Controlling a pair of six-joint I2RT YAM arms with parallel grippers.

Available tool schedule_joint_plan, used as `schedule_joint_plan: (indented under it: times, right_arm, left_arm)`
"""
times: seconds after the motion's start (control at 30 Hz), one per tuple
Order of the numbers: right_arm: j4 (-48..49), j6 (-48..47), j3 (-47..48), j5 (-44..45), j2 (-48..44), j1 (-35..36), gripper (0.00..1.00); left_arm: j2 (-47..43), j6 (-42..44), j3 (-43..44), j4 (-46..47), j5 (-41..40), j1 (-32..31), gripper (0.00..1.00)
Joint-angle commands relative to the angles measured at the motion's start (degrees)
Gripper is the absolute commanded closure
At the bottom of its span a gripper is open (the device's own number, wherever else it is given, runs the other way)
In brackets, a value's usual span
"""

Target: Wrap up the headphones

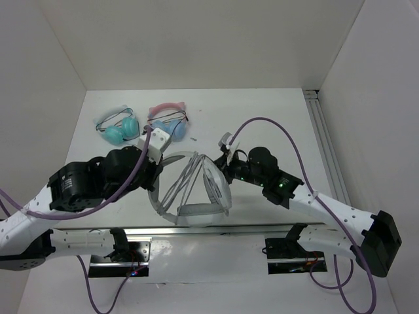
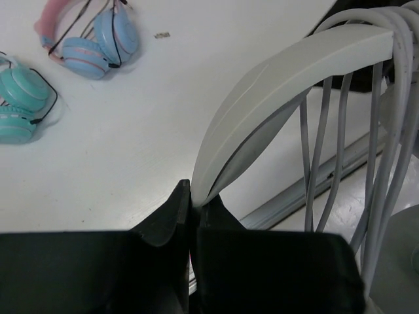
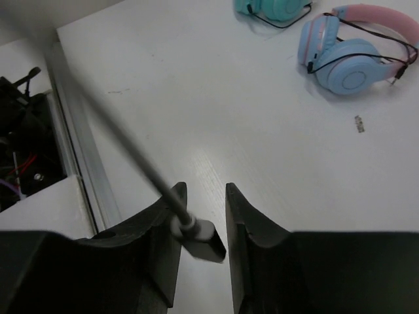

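The robot's left gripper should release the white-and-grey headphones, now held over the table's front edge, on the table [image 1: 136, 175] [image 2: 107, 162] just in front of the teal pair.
The white-and-grey headphones [image 1: 196, 212] are held up over the table's front edge, with their thin grey cable [image 2: 314, 150] looped several times across the frame. My left gripper [image 2: 195, 193] is shut on the end of the wide headband [image 2: 281, 72], at the headphones' left side [image 1: 157, 180]. My right gripper [image 3: 204, 190] is open at their right side [image 1: 224, 171]. The cable's plug [image 3: 200, 237] hangs blurred between its fingers, close to the left finger [image 3: 171, 203], and the cable [image 3: 124, 144] runs up and left from it.
A teal pair of headphones [image 1: 118, 127] and a pink-and-blue cat-ear pair [image 1: 168, 121] lie at the back left of the table. A metal rail [image 1: 325, 144] runs along the right side. A small scrap [image 3: 358, 123] lies near the pink pair.
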Motion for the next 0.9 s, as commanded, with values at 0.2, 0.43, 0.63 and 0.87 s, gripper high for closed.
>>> schedule_joint_plan:
  times: [0.2, 0.43, 0.63, 0.87]
  right_arm:
    - [7.1, 5.5, 0.3, -8.7, -2.5, -0.3, 0.36]
    - [3.5, 8.0, -2.2, 3.8, -3.1, -0.3, 0.01]
    - [1.8, 15.1, -8.1, 22.5, -6.7, -0.3, 0.00]
    - [-8.3, 24.1, -7.4, 39.4, -4.9, 0.2, 0.00]
  left_arm:
    - [-9.4, 1.9, -12.7, 27.6, -5.5, -0.4, 1.00]
    - [-11.8, -1.2, -16.9, 34.7, -13.5, -0.4, 1.00]
    - [-12.4, -6.0, -18.7, 35.0, -19.5, -0.4, 1.00]
    - [-15.0, -18.8, -22.1, 28.6, -29.1, -0.4, 1.00]
